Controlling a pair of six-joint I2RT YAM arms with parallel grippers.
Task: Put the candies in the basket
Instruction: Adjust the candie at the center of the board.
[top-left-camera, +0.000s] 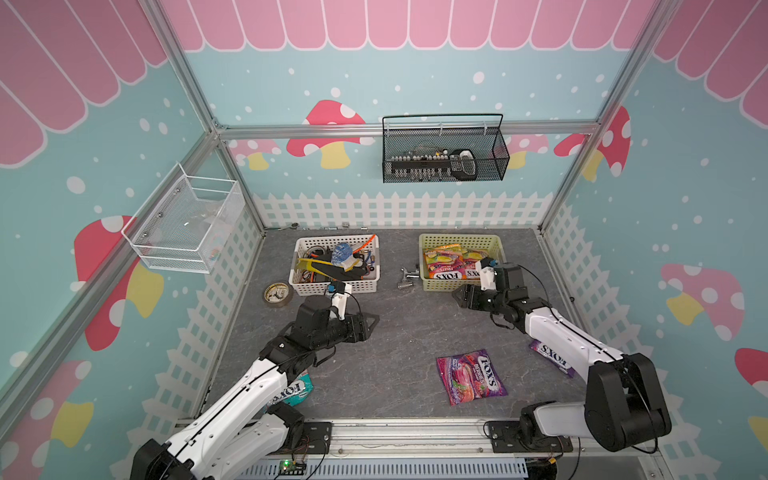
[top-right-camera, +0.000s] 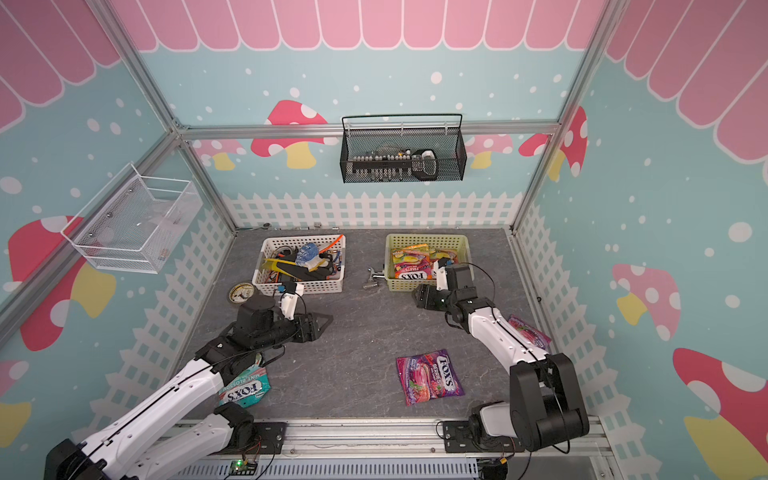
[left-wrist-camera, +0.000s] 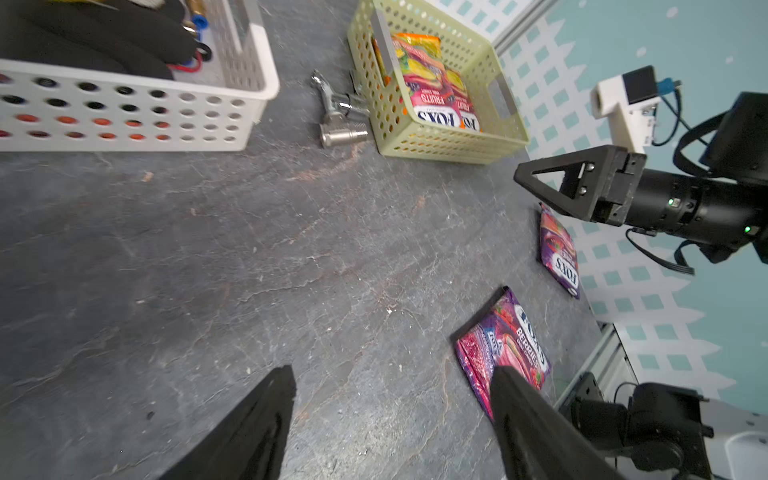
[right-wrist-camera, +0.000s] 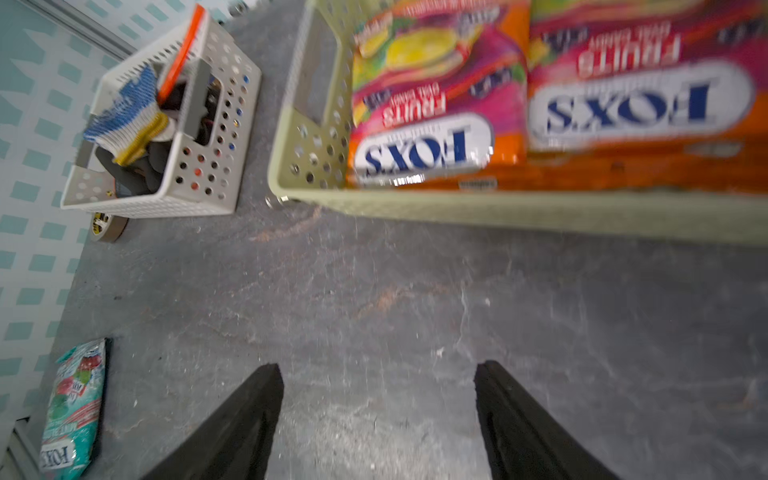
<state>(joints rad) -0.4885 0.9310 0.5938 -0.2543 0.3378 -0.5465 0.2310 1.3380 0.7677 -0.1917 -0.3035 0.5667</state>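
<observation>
Next, I move my right gripper to the purple berries bag lying flat and grab its corner (top-left-camera: 500, 390) beside the S of its FOX'S label.
The pale yellow-green basket (top-left-camera: 457, 238) (top-right-camera: 428, 238) (left-wrist-camera: 436, 141) (right-wrist-camera: 498, 208) stands at the back right. In it lie orange-pink FOX'S candies (top-left-camera: 442, 262) (top-right-camera: 411, 264) (left-wrist-camera: 428, 83) (right-wrist-camera: 432, 104). A purple berries bag (top-left-camera: 471, 376) (top-right-camera: 430, 376) (left-wrist-camera: 503, 345) lies flat near the front. Another purple bag (top-left-camera: 550, 355) (top-right-camera: 530, 332) (left-wrist-camera: 559, 253) is half hidden under my right arm. A teal mint bag (top-left-camera: 297, 390) (top-right-camera: 245, 386) (right-wrist-camera: 72, 407) lies under my left arm. My left gripper (top-left-camera: 374, 322) (left-wrist-camera: 390, 374) hangs open over the bare middle. My right gripper (top-left-camera: 457, 297) (right-wrist-camera: 378, 370) is open just in front of the basket, holding nothing.
A white basket (top-left-camera: 336, 287) of tools stands at the back left, with a tape roll (top-left-camera: 277, 293) beside it. A metal tap fitting (top-left-camera: 407, 276) lies between the two baskets. A black mesh basket (top-left-camera: 444, 153) hangs on the back wall, a white wire one (top-left-camera: 187, 224) on the left wall.
</observation>
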